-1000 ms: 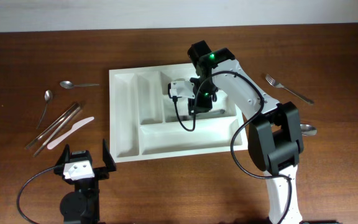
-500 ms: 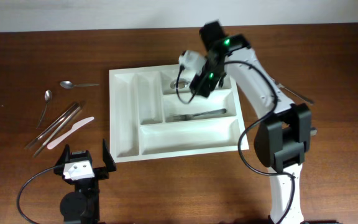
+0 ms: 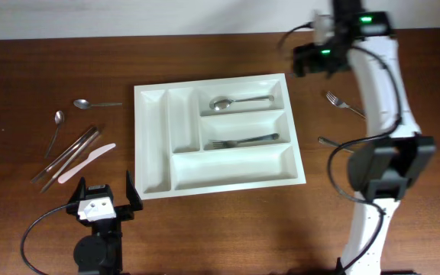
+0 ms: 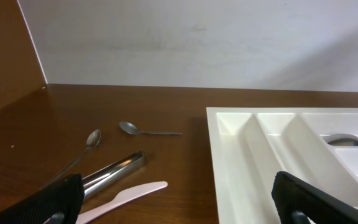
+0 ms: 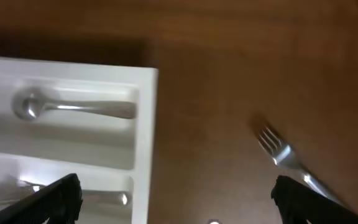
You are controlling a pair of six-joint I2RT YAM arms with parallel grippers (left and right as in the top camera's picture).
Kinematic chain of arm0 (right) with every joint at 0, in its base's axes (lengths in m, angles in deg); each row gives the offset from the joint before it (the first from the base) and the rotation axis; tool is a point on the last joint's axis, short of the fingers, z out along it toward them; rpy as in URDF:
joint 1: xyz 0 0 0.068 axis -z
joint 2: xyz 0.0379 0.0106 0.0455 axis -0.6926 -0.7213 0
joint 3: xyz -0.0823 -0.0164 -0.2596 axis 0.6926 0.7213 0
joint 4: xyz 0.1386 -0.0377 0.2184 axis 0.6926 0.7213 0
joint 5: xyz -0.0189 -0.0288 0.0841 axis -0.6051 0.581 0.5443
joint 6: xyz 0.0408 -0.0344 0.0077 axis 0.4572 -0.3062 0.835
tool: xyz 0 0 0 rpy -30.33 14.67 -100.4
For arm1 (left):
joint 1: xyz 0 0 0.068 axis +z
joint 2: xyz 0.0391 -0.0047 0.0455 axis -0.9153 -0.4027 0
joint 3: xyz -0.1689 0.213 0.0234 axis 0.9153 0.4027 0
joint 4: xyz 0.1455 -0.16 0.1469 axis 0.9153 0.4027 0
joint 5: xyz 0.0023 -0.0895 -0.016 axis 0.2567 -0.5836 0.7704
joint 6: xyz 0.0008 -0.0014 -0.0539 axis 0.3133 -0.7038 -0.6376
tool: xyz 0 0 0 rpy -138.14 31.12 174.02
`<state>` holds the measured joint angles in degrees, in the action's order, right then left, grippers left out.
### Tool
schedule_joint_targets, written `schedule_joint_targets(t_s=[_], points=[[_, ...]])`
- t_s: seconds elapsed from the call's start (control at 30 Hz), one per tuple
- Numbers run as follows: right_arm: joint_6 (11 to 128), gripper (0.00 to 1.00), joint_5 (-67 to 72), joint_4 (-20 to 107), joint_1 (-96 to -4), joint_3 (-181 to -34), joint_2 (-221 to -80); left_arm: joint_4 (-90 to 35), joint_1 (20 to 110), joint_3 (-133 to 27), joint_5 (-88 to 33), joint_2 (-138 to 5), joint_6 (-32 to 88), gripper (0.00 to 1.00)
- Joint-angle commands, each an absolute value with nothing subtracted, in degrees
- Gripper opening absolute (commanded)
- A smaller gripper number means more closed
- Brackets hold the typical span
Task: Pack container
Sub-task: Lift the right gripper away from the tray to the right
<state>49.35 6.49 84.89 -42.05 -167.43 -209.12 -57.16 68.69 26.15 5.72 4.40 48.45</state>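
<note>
My right gripper will head next to the loose fork beside the white cutlery tray. It should then grab the thin part of the fork's handle (image 3: 345, 105) (image 5: 299, 168) near its prongs.
The white cutlery tray (image 3: 228, 164) lies mid-table. A spoon (image 3: 239, 101) lies in its top long compartment and a fork (image 3: 243, 140) in the middle one. My right gripper (image 3: 305, 61) is open and empty, held above the table just past the tray's back right corner. In the right wrist view the gripper (image 5: 176, 208) is over the tray corner (image 5: 145, 124), with the spoon (image 5: 73, 109) and a loose fork (image 5: 284, 155) in sight. My left gripper (image 3: 104, 191) is open and empty near the front left; its wrist view (image 4: 179, 211) faces the tray (image 4: 229, 155).
The loose fork (image 3: 344, 105) lies on the table right of the tray. Left of the tray lie two spoons (image 3: 94, 103) (image 3: 56, 126), long metal pieces (image 3: 71, 153) and a pale plastic knife (image 3: 86, 162). A metal piece (image 3: 327, 142) shows beside the right arm.
My right gripper has left the fork in the middle compartment, risen out of the tray and swung to the back right. The left arm has not moved.
</note>
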Motion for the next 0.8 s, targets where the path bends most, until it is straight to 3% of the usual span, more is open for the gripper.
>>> schedule_joint_targets(t_s=[0.0,0.1,0.2,0.47,0.63,0.77], points=[[53.2,0.99,18.4,85.9,-38.0,-168.2,-209.2,-57.1,69.0,26.4,5.1,4.8,49.1,0.99],[54.2,0.88,18.0,85.8,-35.3,-168.2,-209.2,-57.1,69.0,26.4,5.1,4.8,49.1,0.99],[66.0,0.75,11.0,86.1,-33.4,-168.2,-209.9,-57.1,69.0,26.4,5.1,4.8,49.1,0.99],[91.6,0.74,-1.7,83.1,-33.8,-163.0,-210.6,-57.1,69.0,26.4,5.1,4.8,49.1,0.99],[98.2,0.74,-6.3,79.7,-34.2,-156.9,-210.6,-57.1,69.0,26.4,5.1,4.8,49.1,0.99],[94.0,0.75,-7.9,75.5,-34.0,-151.6,-210.8,-57.1,69.0,26.4,5.1,4.8,49.1,0.99]])
